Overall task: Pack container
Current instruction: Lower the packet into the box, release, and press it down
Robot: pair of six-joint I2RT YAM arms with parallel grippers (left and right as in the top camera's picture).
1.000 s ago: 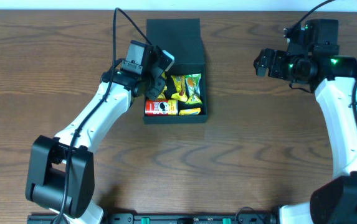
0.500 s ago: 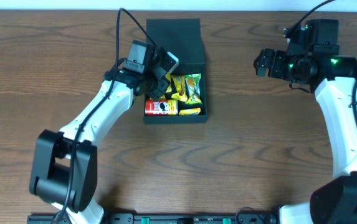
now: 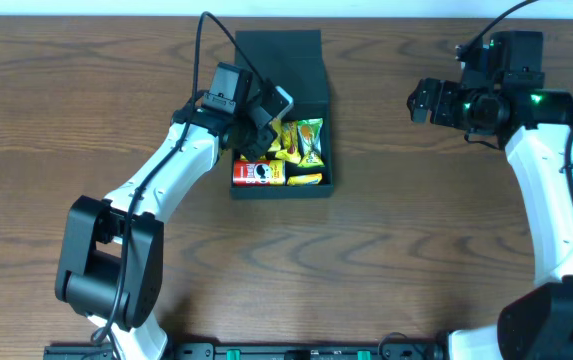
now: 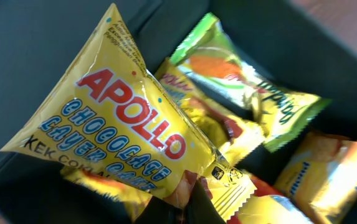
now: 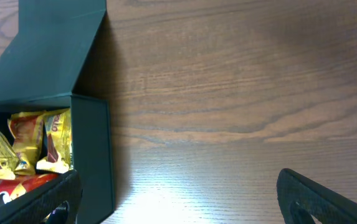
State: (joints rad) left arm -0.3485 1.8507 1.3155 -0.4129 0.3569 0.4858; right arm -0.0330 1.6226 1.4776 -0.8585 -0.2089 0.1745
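The robot's left gripper needs to release the yellow Apollo packet inside the box (image 3: 272,138) (image 4: 144,149), just behind the red Pringles can.
The container (image 3: 286,70) is a dark teal-black box with its flap lid open at the back, and it also shows in the right wrist view (image 5: 91,143). My left gripper (image 3: 266,115) hangs over the box's left half. In the left wrist view it (image 4: 194,202) is shut on the corner of a yellow Apollo chocolate layer cake packet (image 4: 122,118). My right gripper (image 3: 421,100) is open and empty over bare table to the right of the box, as the right wrist view (image 5: 178,193) shows.
The box holds a red Pringles can (image 3: 258,174), a green packet (image 3: 309,140) and several yellow packets (image 3: 304,180). The green packet (image 4: 253,93) lies to the right of the held packet. Brown wood table (image 3: 416,250) surrounds the box.
My left gripper has moved a little right over the box, with the yellow packet in it. The right arm has not moved.
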